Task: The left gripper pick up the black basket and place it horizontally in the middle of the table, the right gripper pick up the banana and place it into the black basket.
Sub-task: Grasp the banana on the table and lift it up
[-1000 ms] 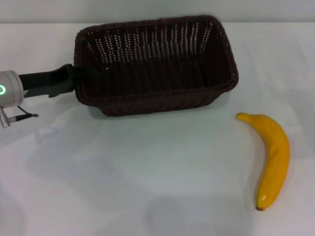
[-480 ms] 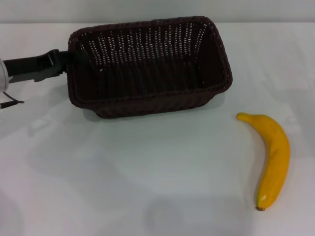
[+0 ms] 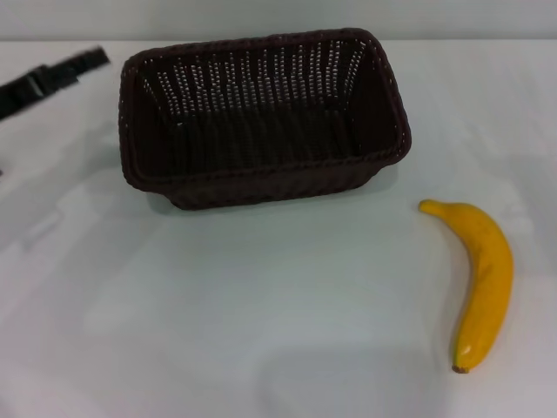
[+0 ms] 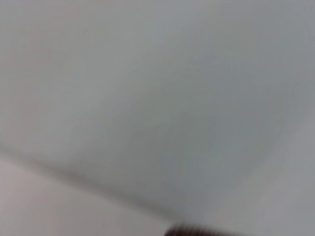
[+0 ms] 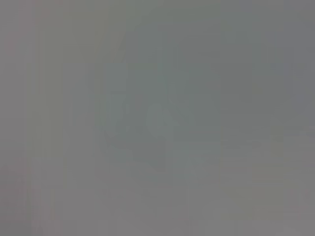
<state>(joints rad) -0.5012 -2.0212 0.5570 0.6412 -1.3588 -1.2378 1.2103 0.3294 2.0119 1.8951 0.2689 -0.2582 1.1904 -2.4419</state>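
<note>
The robot's right gripper should close on the bend of the banana (image 3: 479,230), just past the stem that points towards the black basket.
The black basket (image 3: 261,178) stands upright and lengthwise across the far middle of the white table (image 3: 218,305), with nothing inside it. My left gripper (image 3: 87,63) is a slim black strap-like arm at the far left edge, clear of the basket's left end and holding nothing. The yellow banana (image 3: 483,279) lies on the table at the right, in front of the basket's right corner, brown tip towards me. The right gripper is out of view. The wrist views show blurred pale surface, with a bit of the dark basket at the bottom edge of the left one.
A pale wall edge (image 3: 487,17) runs along the back of the table behind the basket. Bare tabletop lies between the basket and the banana and across the front.
My left gripper has let go of the basket's left end and drawn back up and to the left. The basket shifted slightly left a second ago and now rests still. The banana has not moved.
</note>
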